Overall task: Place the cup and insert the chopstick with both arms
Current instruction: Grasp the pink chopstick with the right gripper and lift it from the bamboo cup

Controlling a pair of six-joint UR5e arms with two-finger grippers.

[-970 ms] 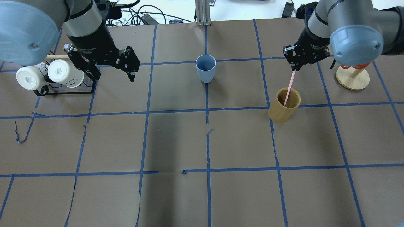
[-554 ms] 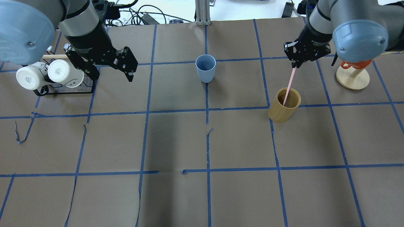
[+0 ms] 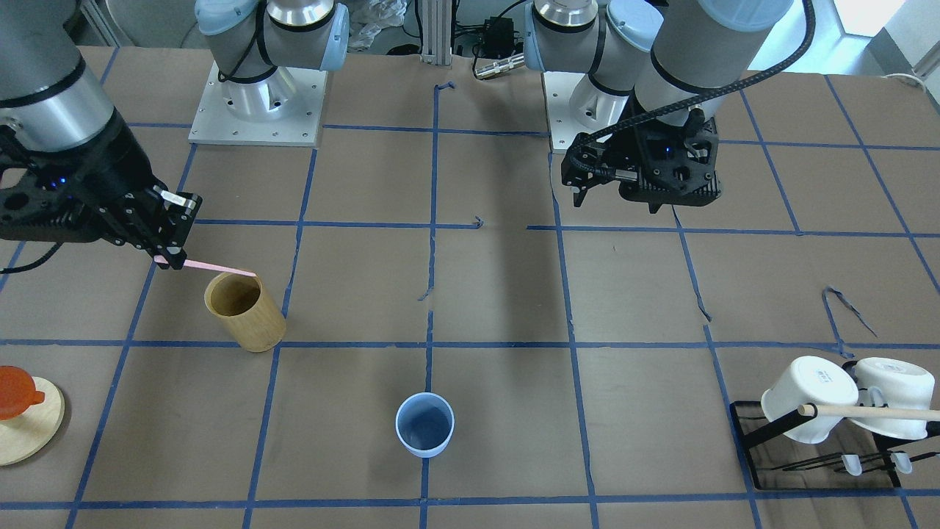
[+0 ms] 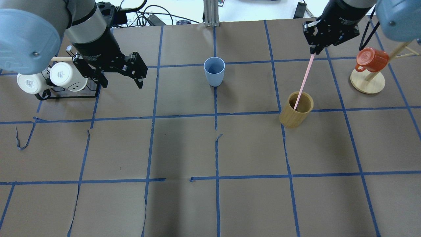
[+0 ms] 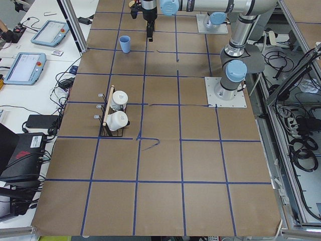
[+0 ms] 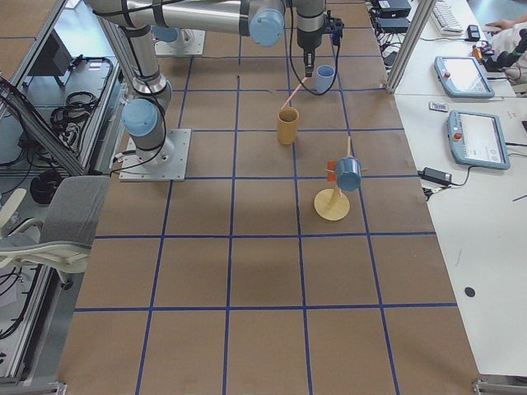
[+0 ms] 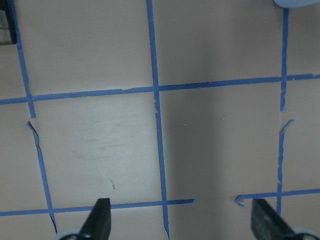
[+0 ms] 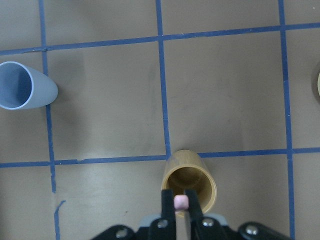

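My right gripper needs to release the pale-pink chopstick inside the light-blue cup (image 3: 415, 426) (image 8: 19, 86), so that it leans against the cup's rim. The chopstick now slants down to the tan holder's mouth.
The light-blue cup (image 4: 214, 74) stands upright and empty at the table's far middle; it also shows in the front view (image 3: 424, 426) and the right wrist view (image 8: 25, 86). My right gripper (image 4: 314, 51) is shut on the top of a pale-pink chopstick (image 4: 304, 80). The chopstick slants down to the mouth of the tan holder (image 4: 296, 110). The right wrist view shows its fingers (image 8: 167, 202) clamping the pink end (image 8: 180, 201) above the holder (image 8: 190, 180). My left gripper (image 4: 122, 84) is open and empty, left of the cup, over bare table (image 7: 181, 222).
A black rack (image 4: 65, 93) with two white mugs (image 4: 67, 75) stands at the far left, just beside my left gripper. A wooden stand (image 4: 366, 82) with a red mug (image 4: 371, 59) stands at the far right. Blue tape lines grid the brown table.
My right gripper has risen and moved away from the holder, drawing the chopstick up so more of it shows. The left gripper shifted slightly to the right and stayed open.
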